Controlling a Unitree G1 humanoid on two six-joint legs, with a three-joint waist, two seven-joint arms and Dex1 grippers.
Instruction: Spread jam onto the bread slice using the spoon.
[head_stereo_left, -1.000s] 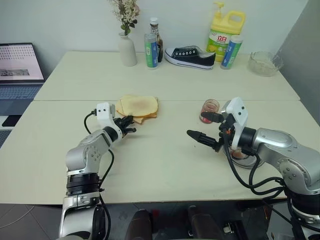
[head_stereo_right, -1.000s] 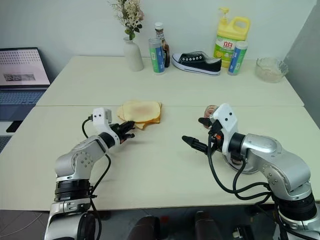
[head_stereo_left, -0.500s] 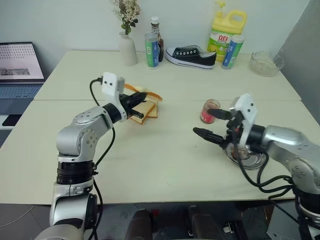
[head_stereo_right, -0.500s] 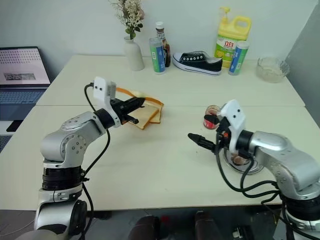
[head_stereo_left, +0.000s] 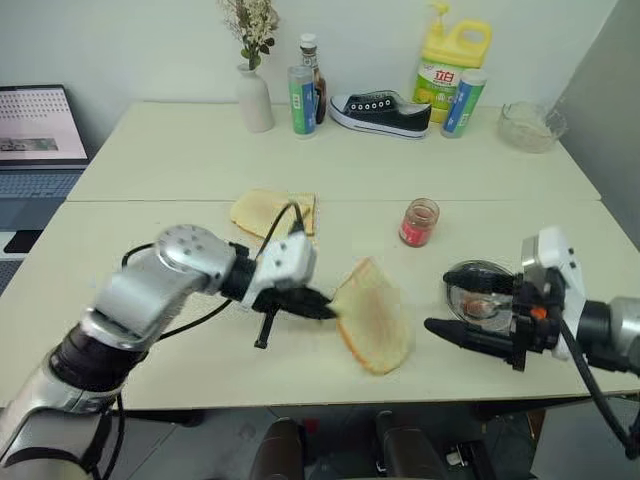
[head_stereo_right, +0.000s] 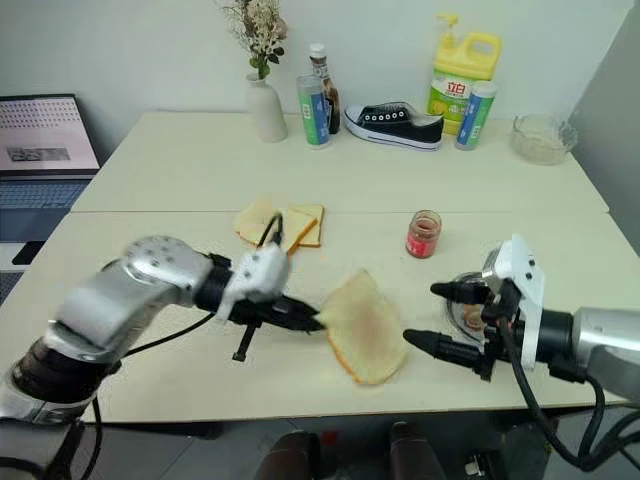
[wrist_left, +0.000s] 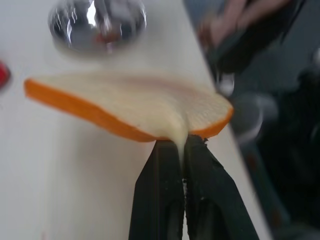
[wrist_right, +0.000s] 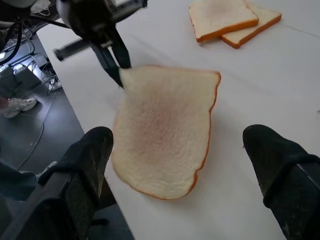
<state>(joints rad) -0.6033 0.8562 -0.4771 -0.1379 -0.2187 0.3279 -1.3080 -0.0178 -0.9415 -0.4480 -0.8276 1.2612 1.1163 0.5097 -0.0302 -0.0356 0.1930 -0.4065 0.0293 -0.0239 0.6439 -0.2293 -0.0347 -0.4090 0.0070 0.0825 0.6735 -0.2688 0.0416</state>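
Note:
The bread slice will be let go by my left gripper flat on the table (head_stereo_left: 371, 304), between the metal dish and the other slices. The held slice is now tilted above the table's front.
My left gripper (head_stereo_left: 320, 312) is shut on one edge of the bread slice (head_stereo_left: 372, 318), pale with a tan crust. It holds the slice tilted in the air over the table's front middle. In the left wrist view the black fingers (wrist_left: 160, 200) pinch the slice (wrist_left: 140, 105) at its rim. My right gripper (head_stereo_left: 445, 300) stands open just right of the slice, with nothing between its fingers. The right wrist view has the slice (wrist_right: 165, 125) straight ahead. The small jar of red jam (head_stereo_left: 419, 221) stands behind. The spoon lies in the round metal dish, with a reddish smear on it.
A round metal dish (head_stereo_left: 480, 300) sits behind the right gripper. Two more bread slices (head_stereo_left: 270, 212) lie at mid-table. A vase (head_stereo_left: 254, 100), bottles (head_stereo_left: 303, 100), a shoe (head_stereo_left: 380, 112), a yellow jug (head_stereo_left: 450, 62) and a glass bowl (head_stereo_left: 528, 126) line the back. A laptop (head_stereo_left: 35, 135) stands far left.
The left gripper lifted a slice off the pile, carried it back toward the front edge and to the right, and rolled its wrist. The open right gripper drew back toward the front edge.

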